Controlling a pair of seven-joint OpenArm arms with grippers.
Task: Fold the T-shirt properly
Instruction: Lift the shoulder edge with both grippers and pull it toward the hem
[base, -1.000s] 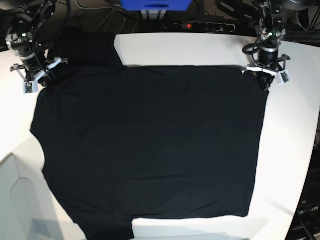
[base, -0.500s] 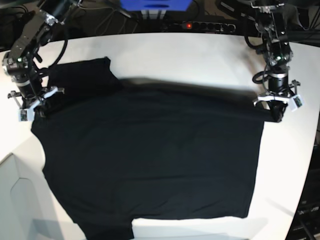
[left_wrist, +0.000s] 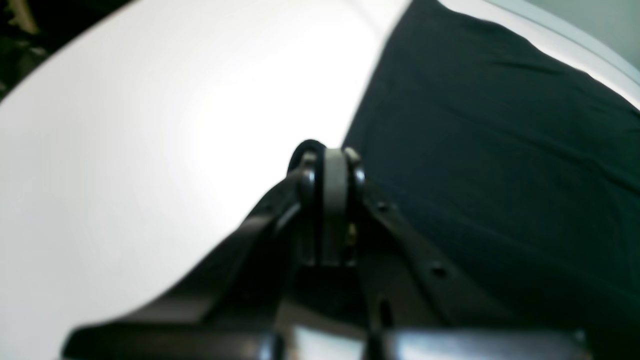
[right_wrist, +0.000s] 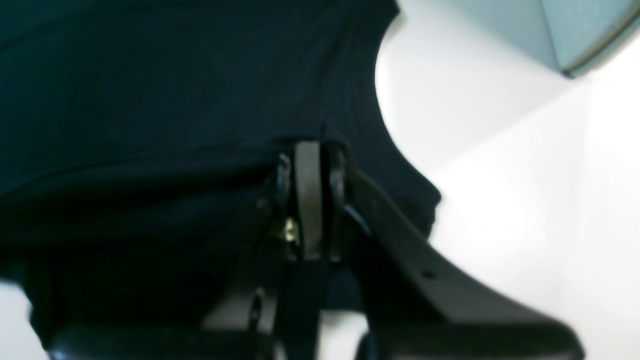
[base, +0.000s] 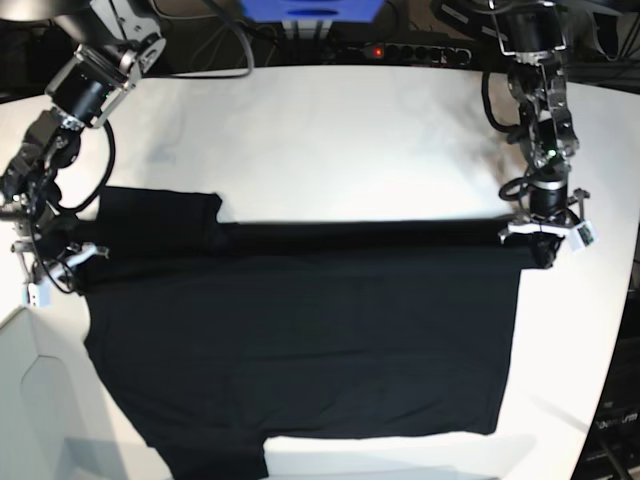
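Next, I will let go of the black T-shirt's folded corner with my left gripper on top of the shirt (base: 517, 303) (left_wrist: 358, 114), short of the hem edge and a little farther out than my fingertips are now. That corner is still held between my fingers.
The black T-shirt (base: 300, 340) lies spread on the white table (base: 350, 130), its far edge doubled over in a straight fold line from sleeve to hem. On the right of the base view, my left gripper (base: 541, 245) is shut on the folded edge's right corner. My right gripper (base: 60, 265) pinches the shirt's left corner, beside the sleeve (base: 160, 215). In the left wrist view the shut fingertips (left_wrist: 334, 165) sit at the cloth's (left_wrist: 500, 150) border. In the right wrist view the closed gripper (right_wrist: 312, 155) is buried in dark cloth (right_wrist: 150, 100). No print or tag shows.
A power strip (base: 400, 50) and a blue box (base: 310, 10) sit behind the table's far edge. A pale grey panel (base: 30, 400) stands at the near left; it shows teal-grey (right_wrist: 575, 30) in the right wrist view. Bare table shows beyond the fold line.
Both grippers have carried the shirt's far edge toward the near side, lifting it off the table's back and laying it over the body. The bare strip of table behind it has widened.
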